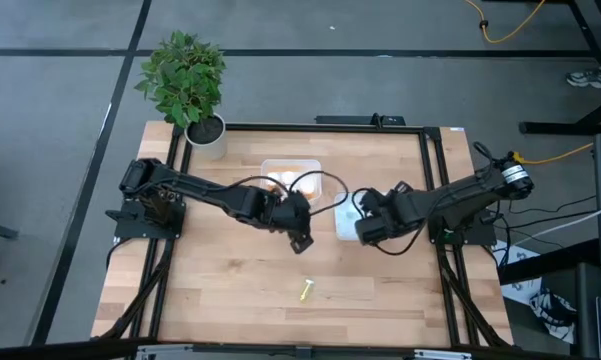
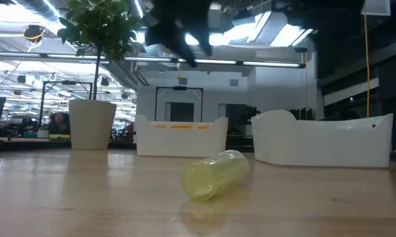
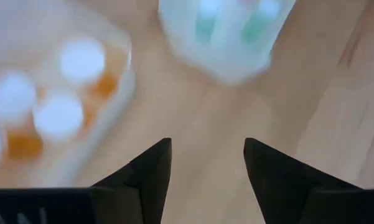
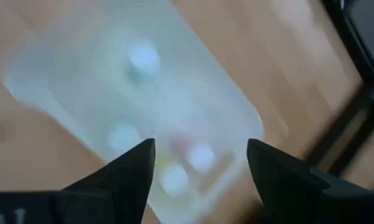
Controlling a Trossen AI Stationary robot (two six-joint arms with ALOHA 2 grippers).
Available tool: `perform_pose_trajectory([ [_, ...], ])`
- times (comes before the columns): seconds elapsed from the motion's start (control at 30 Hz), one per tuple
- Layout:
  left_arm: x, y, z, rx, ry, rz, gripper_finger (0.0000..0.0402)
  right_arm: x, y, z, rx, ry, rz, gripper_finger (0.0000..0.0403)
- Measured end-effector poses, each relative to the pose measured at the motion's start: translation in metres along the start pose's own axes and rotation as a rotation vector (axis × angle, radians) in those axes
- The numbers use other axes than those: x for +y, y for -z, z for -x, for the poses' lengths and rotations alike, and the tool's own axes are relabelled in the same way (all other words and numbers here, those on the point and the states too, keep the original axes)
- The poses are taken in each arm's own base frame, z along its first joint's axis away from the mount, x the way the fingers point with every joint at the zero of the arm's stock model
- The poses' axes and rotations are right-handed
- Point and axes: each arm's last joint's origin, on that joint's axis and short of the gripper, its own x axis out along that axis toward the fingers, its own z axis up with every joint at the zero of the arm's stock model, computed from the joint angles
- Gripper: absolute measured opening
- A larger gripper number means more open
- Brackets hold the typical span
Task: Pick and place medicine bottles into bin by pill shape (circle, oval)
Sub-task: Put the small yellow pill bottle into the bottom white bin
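Note:
The small yellow bottle is next for my left gripper, which should go to it and close on the lower half of its body (image 1: 305,293), away from its cap.
A small yellow bottle (image 1: 307,290) lies on its side on the table near the front edge; it fills the middle of the low view (image 2: 215,174). My left gripper (image 1: 300,240) hangs open and empty above the table's middle, beside a clear bin (image 3: 56,106) of orange bottles with white caps (image 3: 81,60). My right gripper (image 1: 360,232) hangs open and empty over a second clear bin (image 4: 137,106) that holds several pastel bottles (image 4: 143,59).
A potted plant (image 1: 185,85) stands at the table's far left corner. The two bins (image 2: 180,135) (image 2: 323,139) sit side by side at the table's middle. Bare wood lies around the yellow bottle and along the near edge.

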Motion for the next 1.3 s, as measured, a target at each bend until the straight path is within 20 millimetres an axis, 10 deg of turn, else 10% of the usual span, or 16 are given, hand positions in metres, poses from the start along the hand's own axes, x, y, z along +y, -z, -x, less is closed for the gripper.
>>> perform_pose_trajectory([
  [0.53, -0.074, 0.070, 0.000, 0.078, 0.158, 0.147, 0.0195, -0.002, 0.049, 0.027, 0.467, -0.190, 0.406, 0.0256],
  [1.3, -0.125, 0.146, -0.048, 0.077, 0.171, 0.149, 0.0195, 0.015, 0.120, 0.061, 0.491, -0.164, 0.170, 0.0256],
])
